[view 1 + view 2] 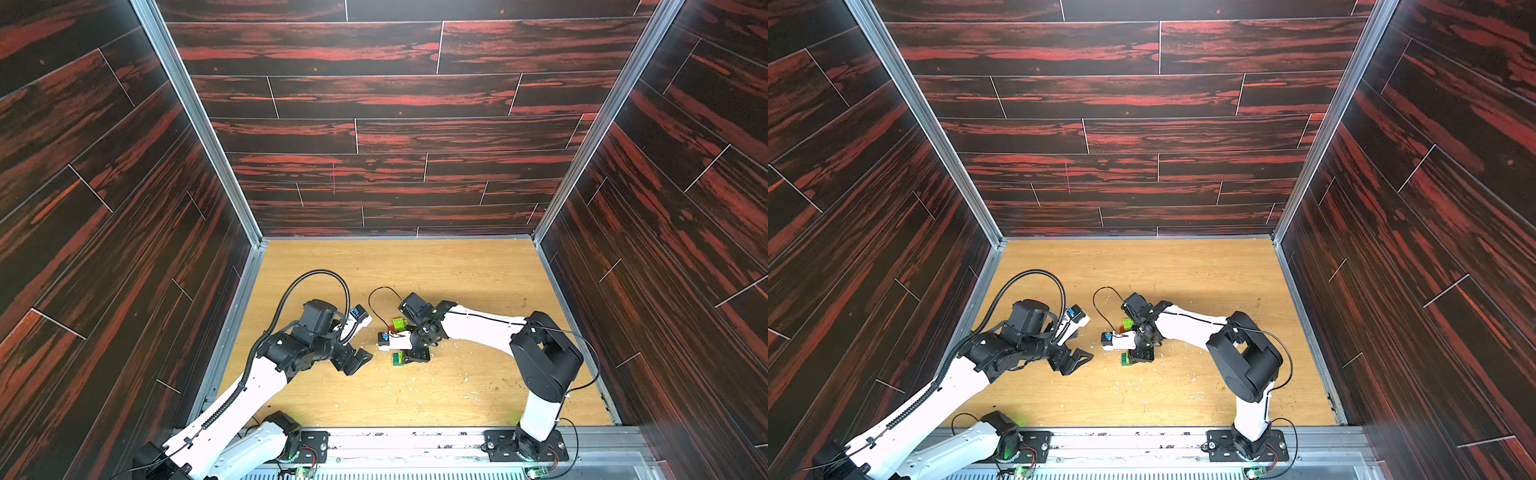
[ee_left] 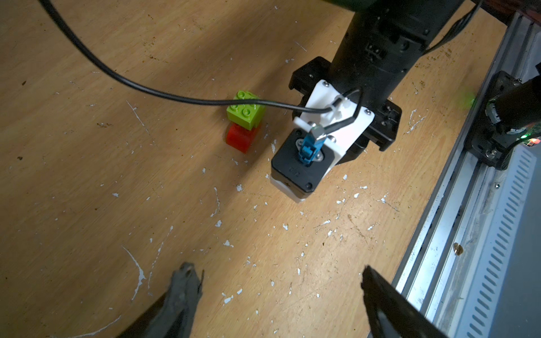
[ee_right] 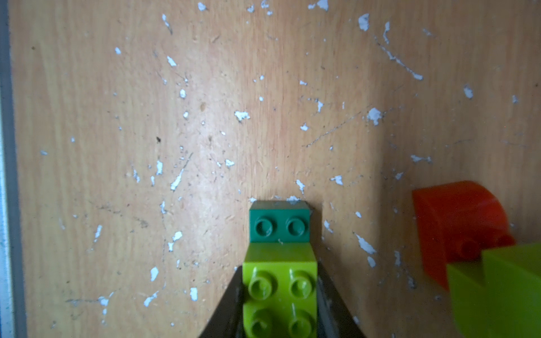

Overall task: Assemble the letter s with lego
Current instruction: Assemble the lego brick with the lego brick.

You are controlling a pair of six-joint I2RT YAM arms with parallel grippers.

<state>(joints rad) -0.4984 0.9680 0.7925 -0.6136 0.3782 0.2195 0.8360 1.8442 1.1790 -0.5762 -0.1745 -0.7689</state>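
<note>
Next, my right gripper sets down and lets go of the lime green brick, now stepped on a dark green brick, on the wooden table [image 1: 400, 363], at a spot just in front of the red brick.
The lego shows as two small stacks on the wooden table. My right gripper [image 3: 279, 267] points down and is shut on a lime green brick [image 3: 279, 292], which sits stepped on a dark green brick [image 3: 279, 225] resting on the table [image 1: 398, 359]. Just behind it, apart, a second lime green brick [image 2: 246, 112] sits on a red brick [image 2: 241, 139], seen in both top views [image 1: 400, 323] [image 1: 1128, 323]. My left gripper [image 2: 278, 281] hovers open and empty to the left [image 1: 357, 362]. A joined letter s is not in view.
The right arm's wrist camera [image 2: 310, 152] and its black cable [image 2: 117, 73] hang between my left gripper and the stacks. A metal rail [image 1: 415, 436] runs along the table's front edge. Dark panelled walls [image 1: 124, 249] enclose three sides. White flecks dot the wood.
</note>
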